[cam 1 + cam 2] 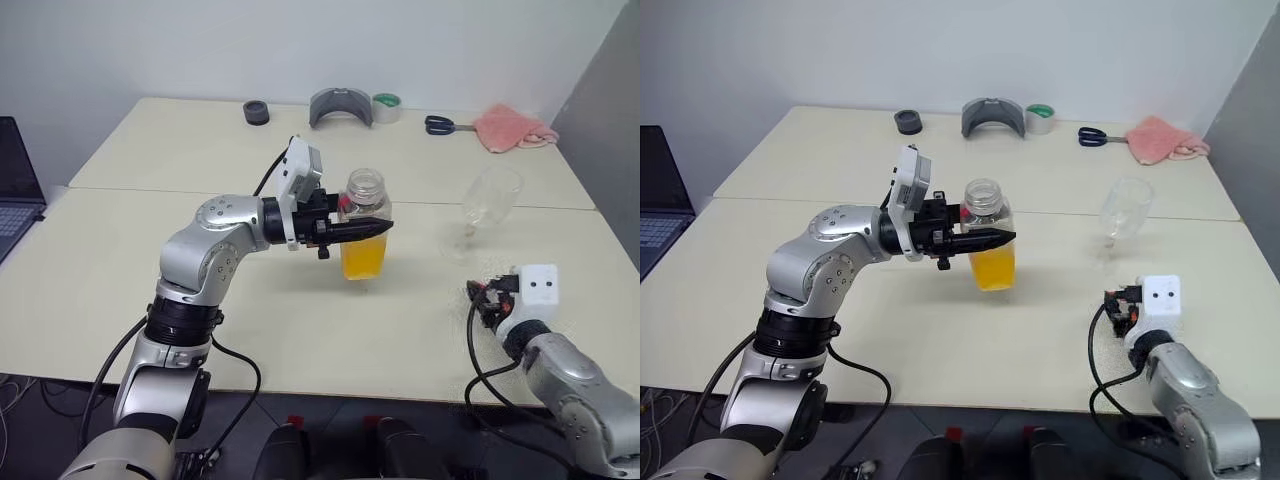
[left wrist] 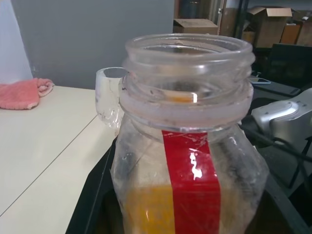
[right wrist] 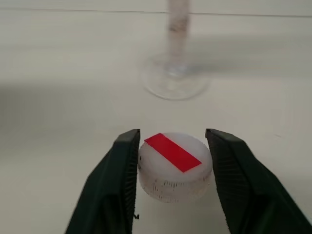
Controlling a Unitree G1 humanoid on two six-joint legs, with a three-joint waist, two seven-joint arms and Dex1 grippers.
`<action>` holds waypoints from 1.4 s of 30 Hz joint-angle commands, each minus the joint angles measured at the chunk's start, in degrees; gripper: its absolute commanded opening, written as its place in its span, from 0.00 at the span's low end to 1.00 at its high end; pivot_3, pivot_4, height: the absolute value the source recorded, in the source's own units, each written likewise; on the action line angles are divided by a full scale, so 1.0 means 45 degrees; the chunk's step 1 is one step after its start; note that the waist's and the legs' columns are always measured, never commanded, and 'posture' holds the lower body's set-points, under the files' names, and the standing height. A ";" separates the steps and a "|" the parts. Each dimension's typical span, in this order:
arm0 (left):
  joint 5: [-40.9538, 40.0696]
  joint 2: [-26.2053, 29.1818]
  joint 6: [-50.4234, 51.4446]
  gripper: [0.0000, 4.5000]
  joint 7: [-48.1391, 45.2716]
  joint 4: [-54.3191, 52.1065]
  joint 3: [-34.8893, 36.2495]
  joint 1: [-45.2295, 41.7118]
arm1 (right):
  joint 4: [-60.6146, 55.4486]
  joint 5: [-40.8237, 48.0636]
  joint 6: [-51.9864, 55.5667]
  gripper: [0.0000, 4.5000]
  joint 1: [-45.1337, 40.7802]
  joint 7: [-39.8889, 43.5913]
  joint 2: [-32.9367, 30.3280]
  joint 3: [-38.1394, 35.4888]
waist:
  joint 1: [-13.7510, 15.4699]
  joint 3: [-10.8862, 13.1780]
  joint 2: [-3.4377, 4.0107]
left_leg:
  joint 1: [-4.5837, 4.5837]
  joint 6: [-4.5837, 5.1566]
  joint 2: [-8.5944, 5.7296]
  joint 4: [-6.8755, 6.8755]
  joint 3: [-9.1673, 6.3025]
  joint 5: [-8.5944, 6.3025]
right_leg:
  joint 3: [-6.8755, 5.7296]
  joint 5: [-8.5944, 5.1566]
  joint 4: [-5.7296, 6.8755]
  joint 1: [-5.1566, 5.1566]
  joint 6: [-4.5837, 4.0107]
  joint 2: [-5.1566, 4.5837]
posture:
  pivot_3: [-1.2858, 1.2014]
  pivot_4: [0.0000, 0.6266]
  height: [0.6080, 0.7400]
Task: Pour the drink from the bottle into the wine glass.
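Note:
The robot's left gripper will release the bottle just in front of the table seam point(image 1: 233, 231), opposite the black ring.
My left gripper point(image 1: 375, 228) is shut on the bottle point(image 1: 365, 235), holding it upright above the middle of the table. The bottle has no cap on; its mouth point(image 2: 187, 48) is open and a red label stripe point(image 2: 192, 180) runs down its side. The orange drink point(image 1: 362, 260) fills its lower half. The empty wine glass point(image 1: 490, 200) stands upright to the right, its foot point(image 3: 174, 80) just beyond my right gripper. Low at the table's front right, my right gripper point(image 3: 173, 132) is open, its fingers on either side of the white cap point(image 3: 174, 165), which rests on the table.
Along the back edge of the table point(image 1: 300, 340) lie a pink cloth point(image 1: 512, 128), scissors point(image 1: 438, 124), a tape roll point(image 1: 386, 107), a grey curved piece point(image 1: 340, 106) and a black ring point(image 1: 256, 112). A laptop point(image 1: 15, 185) sits at the far left.

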 commanded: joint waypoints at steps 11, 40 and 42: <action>-0.0067 0.0035 -0.0322 0.41 0.0117 -0.0286 0.0286 -0.0271 | -0.2121 0.0623 0.0220 0.99 0.0300 0.3802 -0.2094 -0.0644 | 0.0003 0.0009 0.0018 | -0.0001 0.0001 -0.0003 0.0000 -0.0003 -0.0001 | -0.0001 0.0000 0.0002 0.0001 -0.0001 0.0001 | 0.52 0.24 1.00; 0.5523 0.0545 -0.4661 0.41 0.9457 0.5732 0.2555 -0.1497 | -0.0922 0.6819 0.1408 0.99 -0.8318 0.6268 -0.4028 0.0885 | 0.0053 0.0017 0.0011 | -0.0027 0.0007 0.0021 0.0012 -0.0086 -0.0002 | -0.0003 0.0003 -0.0001 0.0026 -0.0011 -0.0008 | 0.52 0.24 1.00; 0.5820 0.0457 -0.5180 0.41 1.0090 0.6138 0.2695 -0.1169 | -0.0721 0.6532 0.1256 0.99 -0.8449 0.6407 -0.3848 0.1052 | 0.0054 0.0016 0.0011 | -0.0031 0.0007 0.0017 0.0012 -0.0086 -0.0002 | -0.0008 0.0003 0.0006 0.0023 -0.0011 -0.0016 | 0.52 0.24 1.00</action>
